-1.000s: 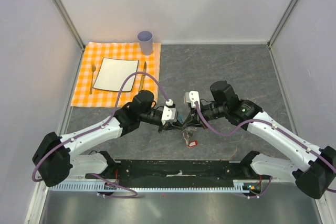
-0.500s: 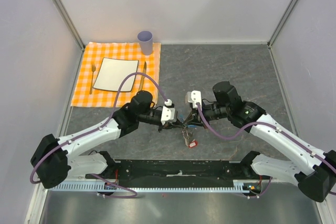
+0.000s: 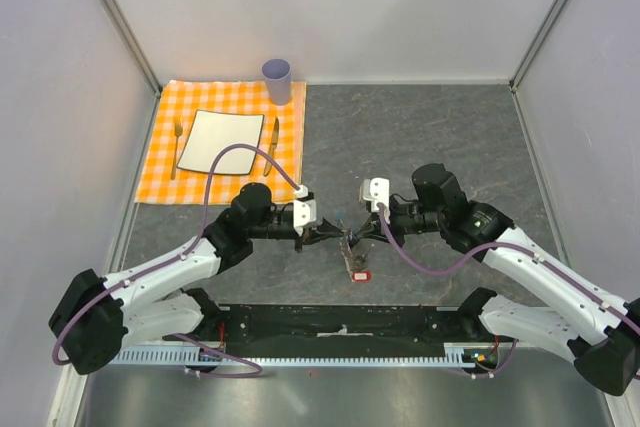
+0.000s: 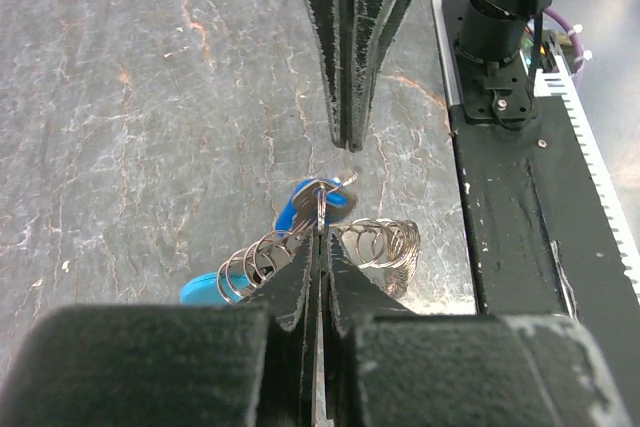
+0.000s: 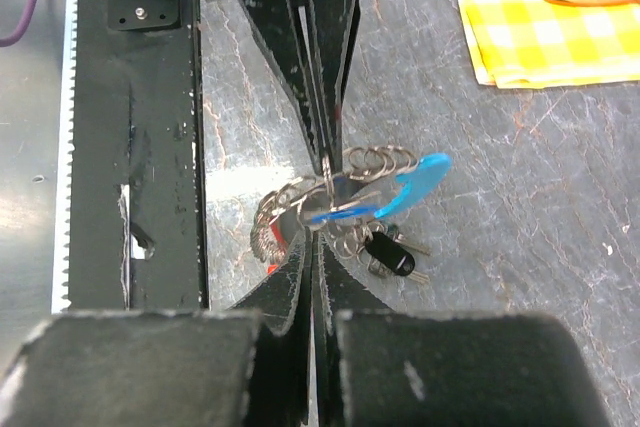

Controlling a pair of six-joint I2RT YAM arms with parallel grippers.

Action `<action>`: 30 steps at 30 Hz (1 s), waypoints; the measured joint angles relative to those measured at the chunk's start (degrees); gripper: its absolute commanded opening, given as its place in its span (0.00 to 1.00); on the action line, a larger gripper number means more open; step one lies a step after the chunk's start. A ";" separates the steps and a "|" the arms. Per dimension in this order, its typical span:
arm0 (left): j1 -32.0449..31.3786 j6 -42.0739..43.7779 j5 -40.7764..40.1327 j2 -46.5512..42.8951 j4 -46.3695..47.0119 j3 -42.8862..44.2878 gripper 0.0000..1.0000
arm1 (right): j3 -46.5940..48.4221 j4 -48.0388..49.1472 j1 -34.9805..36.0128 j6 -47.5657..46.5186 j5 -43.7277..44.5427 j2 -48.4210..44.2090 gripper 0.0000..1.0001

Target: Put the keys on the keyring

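The robot's right gripper has its fingers shut short of the chain ring, so it should open them, move in and close on the ring [image 4: 321,203] beside the left gripper.
The keyring [image 5: 275,209], a silver chain with a cyan clasp [image 5: 420,177], hangs just above the grey table between my two grippers, which meet tip to tip. My left gripper [image 4: 320,234] is shut on a chain ring, with coils [image 4: 385,242] spilling to either side. Opposite it, my right gripper [image 5: 322,232] is shut on nothing, its tips just short of a key with a blue tag [image 5: 345,212]. Below the bunch hang a black-tagged key [image 5: 390,255] and a red tag [image 3: 362,274]. In the top view the left gripper [image 3: 333,235] and the right gripper [image 3: 352,234] face each other.
An orange checked cloth [image 3: 160,172] at the back left carries a white plate [image 3: 220,140], a fork and a knife, with a purple cup [image 3: 277,79] behind it. The black base rail [image 3: 340,325] runs along the near edge, close below the keys.
Both arms have drawn back a little from each other, the left one more. The bunch of keys still hangs between the tips, the red tag in about the same place.
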 measured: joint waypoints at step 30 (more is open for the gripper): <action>1.29 -10.62 -7.50 -1.22 11.28 -3.26 0.02 | -7.04 17.18 0.11 6.97 11.26 -5.95 0.41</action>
